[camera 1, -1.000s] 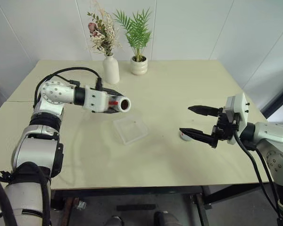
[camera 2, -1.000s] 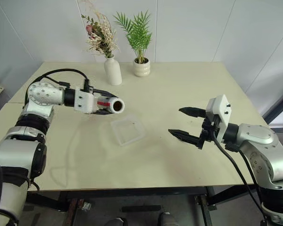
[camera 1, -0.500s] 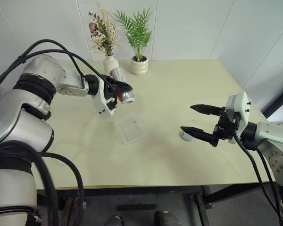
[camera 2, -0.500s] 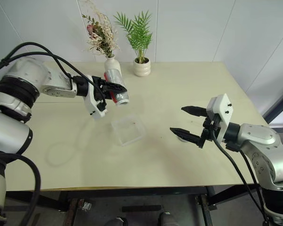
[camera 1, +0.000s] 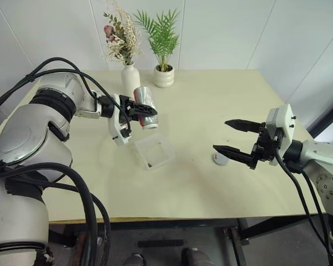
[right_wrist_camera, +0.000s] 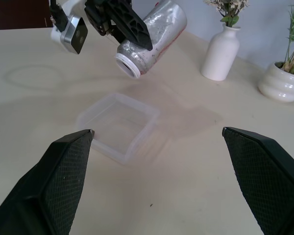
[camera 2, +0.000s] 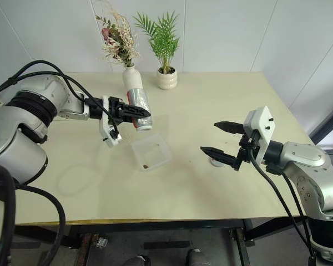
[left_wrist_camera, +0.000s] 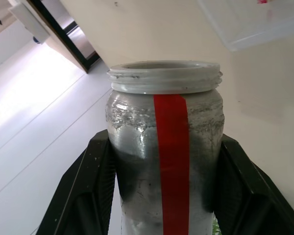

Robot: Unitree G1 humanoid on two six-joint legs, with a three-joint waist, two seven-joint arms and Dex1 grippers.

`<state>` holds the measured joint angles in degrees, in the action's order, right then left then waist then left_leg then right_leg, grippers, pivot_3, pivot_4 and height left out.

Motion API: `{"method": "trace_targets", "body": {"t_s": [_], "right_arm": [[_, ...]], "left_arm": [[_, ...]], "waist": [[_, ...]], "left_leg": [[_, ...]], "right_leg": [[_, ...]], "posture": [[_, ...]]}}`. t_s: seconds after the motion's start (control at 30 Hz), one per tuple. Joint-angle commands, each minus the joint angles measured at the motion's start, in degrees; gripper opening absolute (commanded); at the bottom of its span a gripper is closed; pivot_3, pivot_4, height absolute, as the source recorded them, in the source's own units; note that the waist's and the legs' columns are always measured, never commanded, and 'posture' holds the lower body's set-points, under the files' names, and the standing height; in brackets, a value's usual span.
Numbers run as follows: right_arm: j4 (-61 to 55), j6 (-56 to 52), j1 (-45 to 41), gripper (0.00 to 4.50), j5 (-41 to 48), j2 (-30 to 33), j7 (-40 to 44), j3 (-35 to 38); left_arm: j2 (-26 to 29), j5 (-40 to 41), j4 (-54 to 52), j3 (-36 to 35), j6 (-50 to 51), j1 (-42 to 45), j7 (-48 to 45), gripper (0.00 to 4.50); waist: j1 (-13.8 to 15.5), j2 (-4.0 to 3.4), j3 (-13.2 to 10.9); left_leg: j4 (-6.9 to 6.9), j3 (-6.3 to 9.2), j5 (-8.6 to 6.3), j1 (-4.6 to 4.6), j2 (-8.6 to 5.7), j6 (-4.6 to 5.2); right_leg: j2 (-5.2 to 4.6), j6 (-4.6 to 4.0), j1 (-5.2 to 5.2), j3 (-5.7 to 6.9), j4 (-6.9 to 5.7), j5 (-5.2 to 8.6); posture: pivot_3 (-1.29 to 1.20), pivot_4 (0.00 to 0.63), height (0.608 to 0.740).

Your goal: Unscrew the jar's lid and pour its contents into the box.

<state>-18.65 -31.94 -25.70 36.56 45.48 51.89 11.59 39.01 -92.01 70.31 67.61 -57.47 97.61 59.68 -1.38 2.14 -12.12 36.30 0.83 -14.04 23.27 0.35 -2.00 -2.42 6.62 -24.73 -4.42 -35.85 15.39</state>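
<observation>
The robot's left gripper will set the silvery jar upright on the table [camera 1: 118, 147] beside the clear box, nearer than the white vase, and let go of it.
My left gripper [camera 1: 140, 108] is shut on the silvery jar [camera 1: 148, 117], which has a red stripe [left_wrist_camera: 170, 147]. The jar has no lid on and is tilted with its open mouth [right_wrist_camera: 126, 65] pointing down, above the far corner of the clear box [camera 1: 154, 151]. A few small dark bits [camera 1: 148, 164] lie in the box near its front wall. The small round lid [camera 1: 220, 159] rests on the table to the right. My right gripper [camera 1: 221, 134] hovers well above the table, open and holding nothing.
A white vase [camera 1: 130, 79] of dried flowers and a white pot [camera 1: 164, 76] with a green plant stand at the back of the beige table [camera 1: 211, 100]. Bare tabletop lies between the box and the lid.
The left wrist has rolled, tipping the jar from lying level to mouth-down over the box. Dark bits now lie in the box. The right gripper has stayed put.
</observation>
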Motion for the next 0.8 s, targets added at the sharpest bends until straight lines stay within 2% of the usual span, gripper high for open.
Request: {"method": "trace_targets", "body": {"t_s": [0.03, 0.07, 0.1, 0.2, 0.3, 0.4, 0.53, 0.67, 0.8], "right_arm": [[-1.0, 0.3, -1.1, 4.47, 0.2, 1.1, 0.0, 1.0], [-1.0, 0.3, -1.1, 4.47, 0.2, 1.1, 0.0, 1.0], [-1.0, 0.3, -1.1, 4.47, 0.2, 1.1, 0.1, 1.1], [-1.3, 0.3, -0.8, 4.47, 0.4, 1.2, 0.2, 1.4], [-1.1, 0.5, -0.9, 4.47, 0.9, 1.4, 1.0, 1.7], [-0.5, 1.4, -1.4, 4.47, 1.3, 1.3, 2.8, 1.7], [0.4, 2.8, -2.6, 4.47, 3.2, 0.5, 5.5, 2.6], [2.2, 4.2, -3.4, 4.47, 2.8, 1.7, 8.4, 2.3], [3.1, 4.3, -4.3, 4.47, 2.5, 2.3, 9.0, 2.0]], "left_arm": [[0.6, 8.6, 3.6, -6.3, -3.2, 2.1, -3.6, 2.21], [0.7, 12.3, 4.9, -9.1, -4.9, 1.6, -6.2, 2.21], [0.6, 19.6, 7.5, -14.8, -7.6, 0.2, -13.1, 2.21], [-1.3, 44.2, 13.6, -36.0, -11.6, -6.4, -40.1, 2.21], [-4.4, 64.6, 11.9, -52.8, -6.2, -13.3, -66.2, 2.21], [-7.3, 80.4, 7.7, -64.8, 2.4, -18.4, -84.2, 2.21], [-10.0, 93.5, 2.8, -75.0, 12.6, -23.7, -96.2, 2.21], [-11.9, 102.1, -0.3, -82.2, 20.7, -30.5, -99.3, 2.21], [-12.8, 105.0, -3.2, -84.5, 24.7, -36.3, -100.8, 2.21]], "waist": [[-0.1, 0.00, 0.0], [-0.2, 0.03, 0.0], [-0.2, 0.03, 0.0], [-0.2, -0.03, 0.0], [-0.1, -0.04, 0.0], [-0.2, -0.01, 0.0], [-0.3, -0.02, 0.0], [-0.3, -0.05, 0.0], [-0.4, -0.05, 0.0]], "left_leg": [[0.00, -0.02, 0.00, 0.00, 0.00, 0.00], [0.00, -0.04, 0.00, -0.01, 0.00, 0.00], [0.00, -0.06, 0.00, 0.00, 0.01, 0.00], [-0.03, -0.20, 0.01, -0.10, 0.02, 0.00], [0.07, -0.28, 0.01, -0.14, 0.04, 0.00], [0.28, -0.29, 0.01, -0.06, 0.10, 0.03], [0.69, -0.28, -0.06, -0.02, 0.20, 0.13], [0.88, -0.28, -0.06, -0.16, 0.19, 0.14], [0.97, -0.32, -0.04, -0.28, 0.23, 0.13]], "right_leg": [[0.00, 0.00, -0.01, -0.02, -0.01, 0.00], [0.00, 0.01, -0.01, -0.05, -0.02, 0.00], [0.01, 0.00, -0.05, -0.07, -0.04, 0.00], [0.00, 0.00, -0.04, -0.16, -0.06, 0.00], [0.01, -0.02, -0.02, -0.21, -0.14, -0.01], [0.05, -0.03, -0.02, -0.21, -0.20, -0.10], [0.13, 0.00, 0.02, -0.24, -0.34, -0.17], [0.13, 0.01, 0.15, -0.31, -0.56, -0.19], [0.16, -0.02, 0.21, -0.40, -0.66, -0.31]], "posture": [[0.00, 0.150, 0.740], [0.00, 0.150, 0.740], [0.00, 0.150, 0.740], [0.00, 0.150, 0.740], [0.00, 0.150, 0.740], [0.00, 0.150, 0.740], [0.00, 0.150, 0.740], [0.00, 0.150, 0.740], [0.00, 0.150, 0.740]]}}
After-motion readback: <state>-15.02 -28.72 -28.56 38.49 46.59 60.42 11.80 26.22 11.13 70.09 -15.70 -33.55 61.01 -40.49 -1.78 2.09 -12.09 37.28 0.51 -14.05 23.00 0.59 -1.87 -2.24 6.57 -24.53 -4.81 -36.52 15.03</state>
